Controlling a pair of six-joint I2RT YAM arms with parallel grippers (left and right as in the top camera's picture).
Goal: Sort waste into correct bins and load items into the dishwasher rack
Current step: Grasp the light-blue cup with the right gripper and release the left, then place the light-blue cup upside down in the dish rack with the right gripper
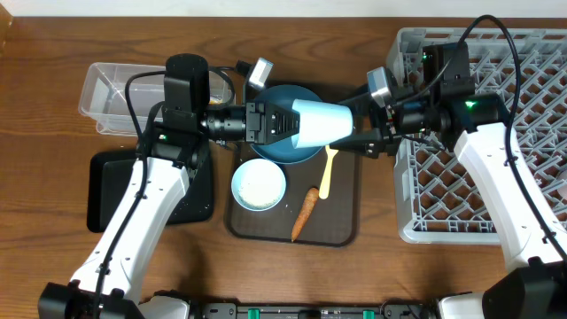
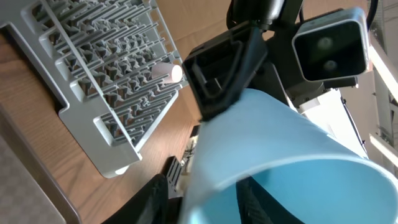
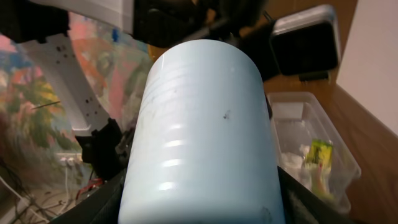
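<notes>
Next, the right gripper releases the small light-blue cup in the front part of the grey rack (image 1: 530, 184), close to the white cup.
The small light-blue cup (image 1: 321, 124) lies on its side in the air above the large blue plate (image 1: 282, 152). My right gripper (image 1: 359, 140) is shut on its base, with a finger on each side (image 3: 205, 143). My left gripper (image 1: 282, 122) is at the cup's rim (image 2: 280, 155). One finger is inside and one outside, spread wider than the wall. The white bowl (image 1: 259, 186), orange carrot (image 1: 305, 214) and pale yellow spoon (image 1: 328, 170) lie on the brown tray (image 1: 341, 229). The grey rack (image 1: 523, 106) is at the right, with a white cup (image 2: 168, 72) in it.
The clear tub (image 1: 115, 89) stands at the far left. In the right wrist view it holds the yellow-green wrapper (image 3: 320, 155) and white tissue (image 3: 289, 158). The black bin (image 1: 111, 190) sits in front of it, partly under my left arm.
</notes>
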